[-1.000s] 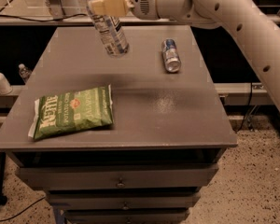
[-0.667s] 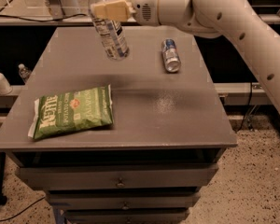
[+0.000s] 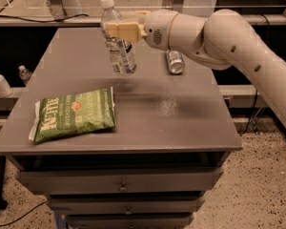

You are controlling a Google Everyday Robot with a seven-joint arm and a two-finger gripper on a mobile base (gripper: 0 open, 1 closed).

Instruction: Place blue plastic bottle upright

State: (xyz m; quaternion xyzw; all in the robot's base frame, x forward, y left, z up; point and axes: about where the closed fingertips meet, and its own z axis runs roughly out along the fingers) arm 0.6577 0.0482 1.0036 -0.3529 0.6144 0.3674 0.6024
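Note:
My gripper is going to set the plastic bottle, now hanging just above the table, down so that it stands upright on the grey table [image 3: 132,86], just behind the green chip bag.
The plastic bottle [image 3: 118,41] is clear with a white cap and a white-and-blue label. It hangs nearly upright, tilted a little, cap up, just above the grey table [image 3: 148,113] at the back middle. My gripper [image 3: 121,30] is shut on the bottle's upper body, reaching in from the right on the white arm [image 3: 219,37]. The bottle's base floats slightly over the tabletop.
A silver-and-blue can [image 3: 174,62] lies on its side right of the bottle, under my arm. A green chip bag [image 3: 74,113] lies flat at the front left. Drawers sit below the table's front edge. Small bottles [image 3: 0,82] stand off the table at left.
My gripper has carried the bottle a little to the right and down toward the tabletop. The can and chip bag have not moved.

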